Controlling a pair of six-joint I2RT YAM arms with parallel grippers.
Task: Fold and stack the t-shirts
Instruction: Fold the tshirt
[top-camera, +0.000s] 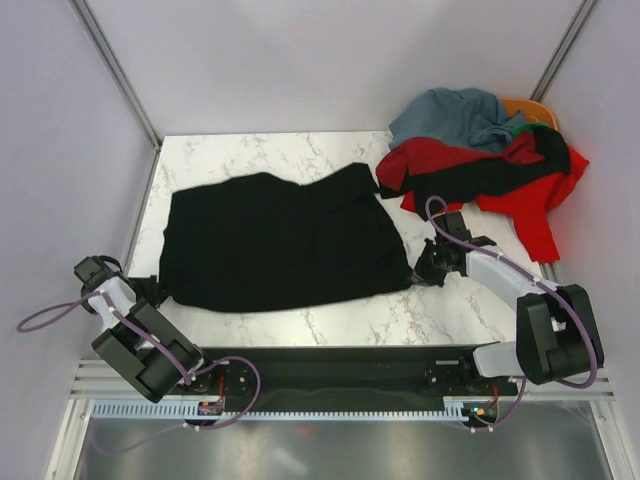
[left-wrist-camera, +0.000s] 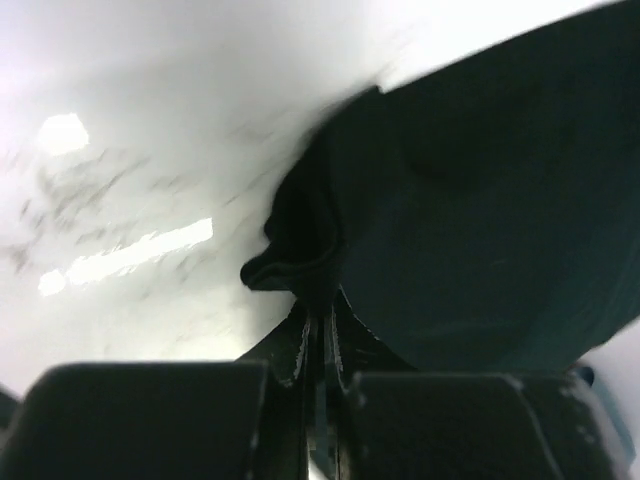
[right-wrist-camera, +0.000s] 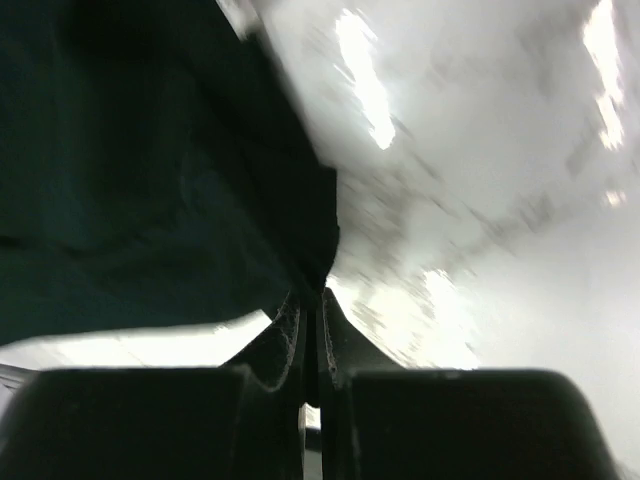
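My right gripper will let go of the black t-shirt's corner on the bare marble part (top-camera: 404, 313) by the near edge of the table.
A plain black t-shirt (top-camera: 280, 240) lies spread on the marble table, stretched between both grippers. My left gripper (top-camera: 158, 291) is shut on its near left corner; the left wrist view shows the bunched black cloth (left-wrist-camera: 300, 250) pinched at my gripper (left-wrist-camera: 320, 300). My right gripper (top-camera: 422, 270) is shut on its near right corner; the right wrist view shows the cloth edge (right-wrist-camera: 300, 230) clamped at my gripper (right-wrist-camera: 311, 297). A pile of other t-shirts sits at the back right, over an orange basket: grey-blue (top-camera: 455, 115), red (top-camera: 530, 200), black (top-camera: 480, 178), a bit of green (top-camera: 519, 128).
The marble table (top-camera: 270, 155) has side rails at the left (top-camera: 115, 65) and right (top-camera: 562, 45). The pile overhangs the table's right edge. The arm bases (top-camera: 340, 380) stand along the near edge.
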